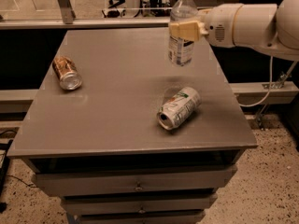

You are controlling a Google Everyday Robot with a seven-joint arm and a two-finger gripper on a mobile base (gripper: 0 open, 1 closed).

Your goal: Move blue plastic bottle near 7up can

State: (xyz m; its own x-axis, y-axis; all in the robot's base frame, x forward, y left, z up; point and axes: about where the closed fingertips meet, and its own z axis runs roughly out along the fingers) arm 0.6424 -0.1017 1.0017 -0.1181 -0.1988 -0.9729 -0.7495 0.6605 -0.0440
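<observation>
My gripper should set the blue plastic bottle upright on the grey table (182, 86) just behind the far end of the 7up can.
The blue plastic bottle (181, 31), clear with a white cap and white-and-blue label, hangs upright in the air above the right half of the table. My gripper (187, 30) comes in from the right on a white arm and is shut on the bottle's middle. The 7up can (179, 108), silvery-white with green and red marks, lies on its side on the table, below and toward the front of the bottle, its open end facing front-left.
A brown can (66, 72) lies on its side near the left edge of the grey table (112, 115). Drawers sit under the tabletop. A rail and a glass panel run behind the table. A cable hangs at the right.
</observation>
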